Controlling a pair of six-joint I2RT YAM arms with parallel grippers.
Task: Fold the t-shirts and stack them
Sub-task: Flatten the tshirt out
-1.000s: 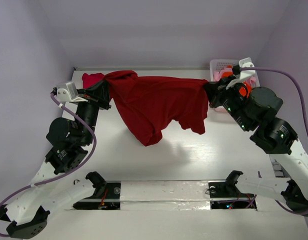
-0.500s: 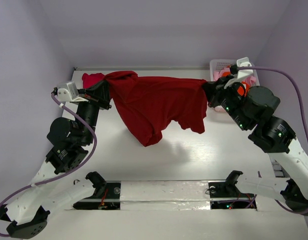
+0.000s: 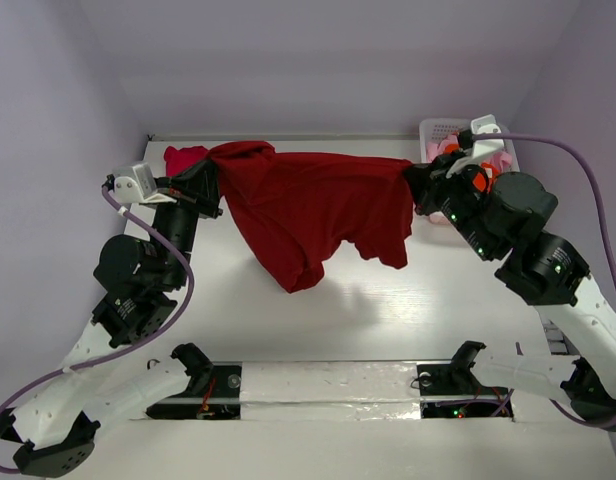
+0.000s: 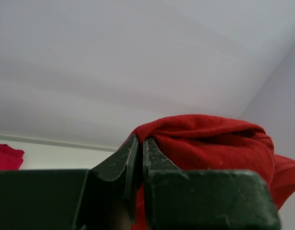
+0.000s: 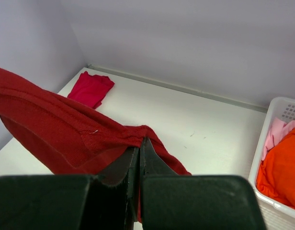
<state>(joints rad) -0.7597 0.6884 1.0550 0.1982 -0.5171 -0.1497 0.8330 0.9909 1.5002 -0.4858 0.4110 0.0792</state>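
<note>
The dark red t-shirt hangs bunched beside my left gripper with an uneven lower edge. So my right gripper needs to let go of its end and take the bunched fold (image 3: pixel 250 162).
A large dark red t-shirt (image 3: pixel 313 210) hangs stretched in the air between both grippers, its lower part drooping toward the table. My left gripper (image 3: pixel 216 183) is shut on its left end (image 4: pixel 205 139). My right gripper (image 3: pixel 416 185) is shut on its right end (image 5: pixel 90 139). A folded crimson-pink t-shirt (image 3: pixel 184 157) lies at the far left corner of the table, also seen as the crimson-pink t-shirt (image 5: pixel 91 88) in the right wrist view. A bright orange t-shirt (image 5: pixel 281 167) and a pale pink t-shirt (image 5: pixel 277 134) lie in the basket.
A white lattice basket (image 3: pixel 440 130) stands at the far right of the white table (image 3: pixel 388 310). Lilac walls close in the back and both sides. The arm bases sit along the near edge.
The right arm has shifted very slightly; the dark red shirt hangs the same between both grippers.
</note>
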